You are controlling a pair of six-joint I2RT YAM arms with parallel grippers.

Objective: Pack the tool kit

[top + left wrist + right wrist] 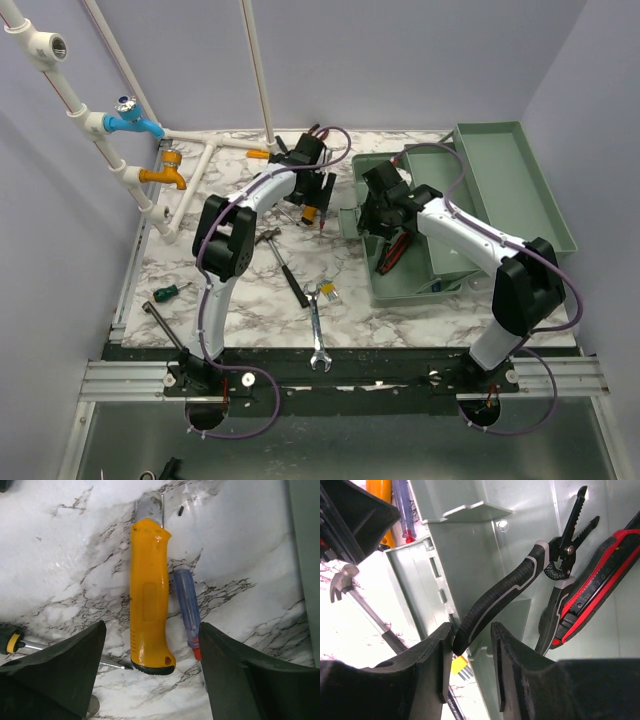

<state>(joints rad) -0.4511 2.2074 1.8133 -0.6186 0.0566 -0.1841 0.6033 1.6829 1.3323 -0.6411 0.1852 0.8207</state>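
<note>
My left gripper's finger is close against the blue screwdriver, so I should keep the screwdriver outside the fingers and pick up only the yellow utility knife's butt end [151, 652].
The grey-green toolbox [400, 295] lies open at the right, its lid [505, 170] folded back. Over the box's left wall hangs my right gripper [385, 228] [471, 630]. Its jaws are open around the tip of a black-grey pliers [510, 590] handle; the left pad touches it and a gap shows at the right pad. A red-black knife [600, 575] lies beside the pliers inside the box. My left gripper [312, 197] [152, 630] is open low over the table, straddling the butt of a yellow utility knife [149, 600] and a blue screwdriver [187, 605].
A hammer [285, 262], a wrench [317, 332], a yellow hex key set [327, 292], a green screwdriver [170, 292] and a dark-handled tool [165, 325] lie on the marble table. White pipes with a blue tap [130, 118] and a yellow tap [165, 177] stand at the back left.
</note>
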